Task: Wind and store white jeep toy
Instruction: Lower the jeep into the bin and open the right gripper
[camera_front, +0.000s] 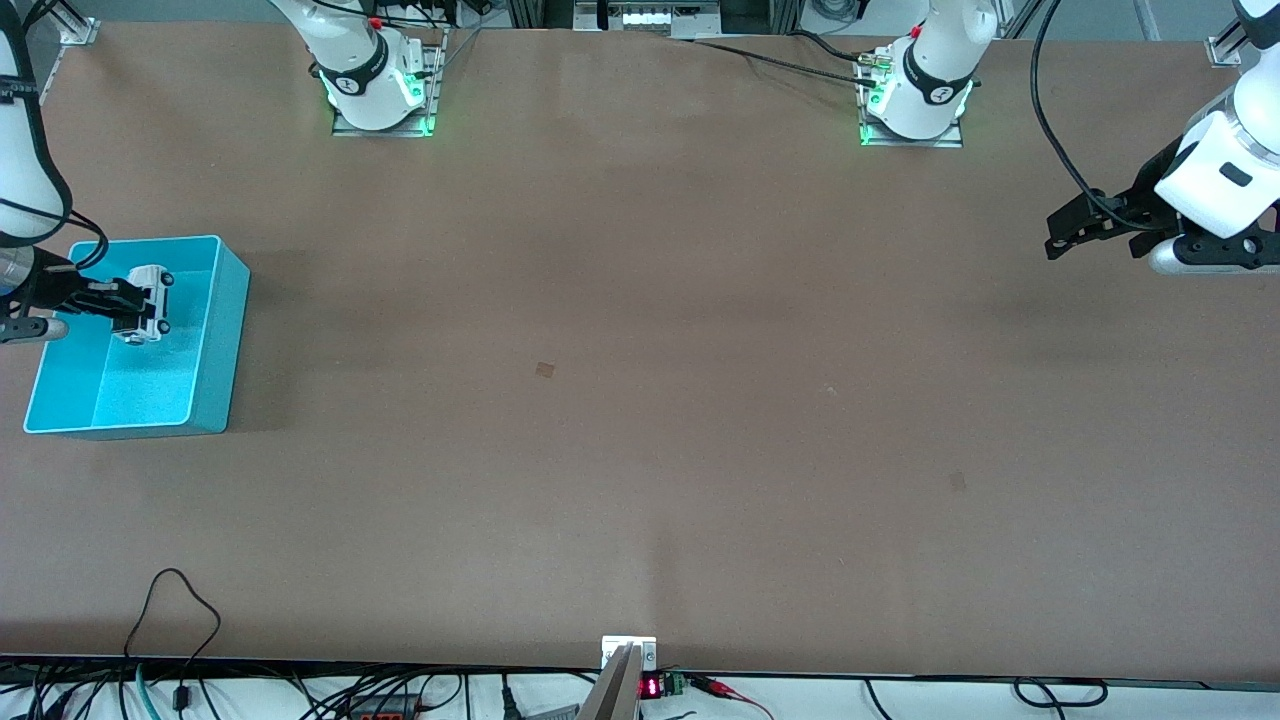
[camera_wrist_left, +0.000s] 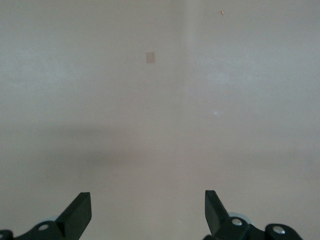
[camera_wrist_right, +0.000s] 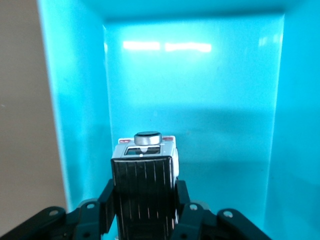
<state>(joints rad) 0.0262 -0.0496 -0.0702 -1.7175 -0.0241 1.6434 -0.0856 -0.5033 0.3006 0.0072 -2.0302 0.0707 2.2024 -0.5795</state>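
Note:
I need to release the white jeep toy from my right gripper inside the turquoise bin (camera_front: 181, 314) (camera_wrist_right: 159, 172), by the side of the bin nearest the middle of the table.
The white jeep toy (camera_front: 150, 300) has a black roof and black wheels. My right gripper (camera_front: 128, 303) is shut on the white jeep toy and holds it over the inside of the turquoise bin (camera_front: 215, 345), at the right arm's end of the table. In the right wrist view the jeep's ribbed black roof (camera_wrist_right: 144, 192) sits between the black fingers (camera_wrist_right: 186, 202), with the bin's turquoise walls (camera_wrist_right: 75, 110) all around. My left gripper (camera_front: 1058, 232) is open and empty, up over the table at the left arm's end; its view (camera_wrist_left: 148, 212) shows only bare table.
The brown table (camera_front: 640, 400) stretches wide between the bin and the left arm. Small marks (camera_front: 544, 369) lie near its middle. Cables and a small display (camera_front: 650, 687) run along the edge nearest the front camera.

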